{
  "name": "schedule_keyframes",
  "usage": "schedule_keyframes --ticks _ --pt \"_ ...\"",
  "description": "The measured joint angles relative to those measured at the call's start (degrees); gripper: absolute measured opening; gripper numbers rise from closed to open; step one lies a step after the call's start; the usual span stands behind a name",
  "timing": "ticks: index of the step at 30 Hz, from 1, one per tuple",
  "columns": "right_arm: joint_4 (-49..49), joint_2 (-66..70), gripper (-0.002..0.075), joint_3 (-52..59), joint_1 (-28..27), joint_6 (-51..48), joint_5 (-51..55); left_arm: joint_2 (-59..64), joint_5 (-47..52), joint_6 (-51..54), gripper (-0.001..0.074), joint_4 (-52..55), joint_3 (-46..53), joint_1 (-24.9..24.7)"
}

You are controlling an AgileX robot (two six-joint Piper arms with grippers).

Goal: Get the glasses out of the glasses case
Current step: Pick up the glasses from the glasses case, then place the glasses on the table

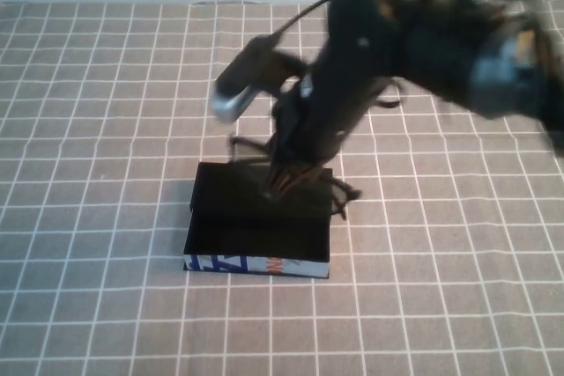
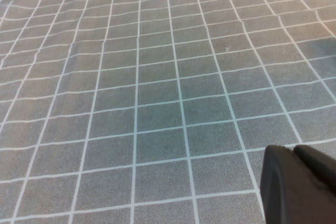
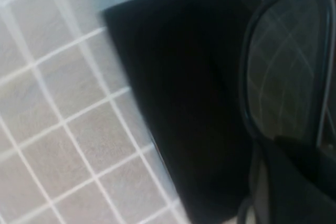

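Next, my right gripper sets the black glasses down on the bare cloth [image 1: 428,231] next to the glasses case, on its own side.
The glasses case [image 1: 256,222] lies open on the checked cloth, black inside, with its light blue wall [image 1: 256,264] facing me. My right gripper [image 1: 284,180] reaches down over the case's far part and is shut on the black glasses [image 1: 340,195], whose lenses stick out to both sides. In the right wrist view a dark lens [image 3: 286,66] sits just ahead of the finger [image 3: 302,187], with the black case [image 3: 184,103] beneath. My left gripper [image 2: 302,182] shows only in the left wrist view, shut and empty over bare cloth.
A grey-brown cloth with a white grid [image 1: 106,129] covers the whole table. The right arm [image 1: 441,41] spans the far right of the table above the cloth.
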Motion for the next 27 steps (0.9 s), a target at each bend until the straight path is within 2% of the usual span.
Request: schedule_keyframes --ticks 5,11,18,24,27 --pt "-3.0 -10.7 0.0043 15.4 -3.6 22.6 -9.5 0.0 0.0 0.0 -0.0004 0.0 0.0 0.0" --pt "-3.7 -16.2 0.0043 33.0 -11.4 41.3 -19.9 0.0 0.0 0.0 -0.0004 0.0 0.0 0.0" --pt "-3.3 -13.8 0.0043 39.1 -16.6 44.4 -25.1 0.0 0.0 0.0 -0.0004 0.0 0.0 0.0" --pt "-1.4 -11.4 0.0044 39.2 -18.0 44.5 -27.5 0.0 0.0 0.0 -0.0004 0.0 0.0 0.0" --pt "-1.2 -11.0 0.0077 39.2 -18.2 44.5 -27.6 0.0 0.0 0.0 -0.0004 0.0 0.0 0.0"
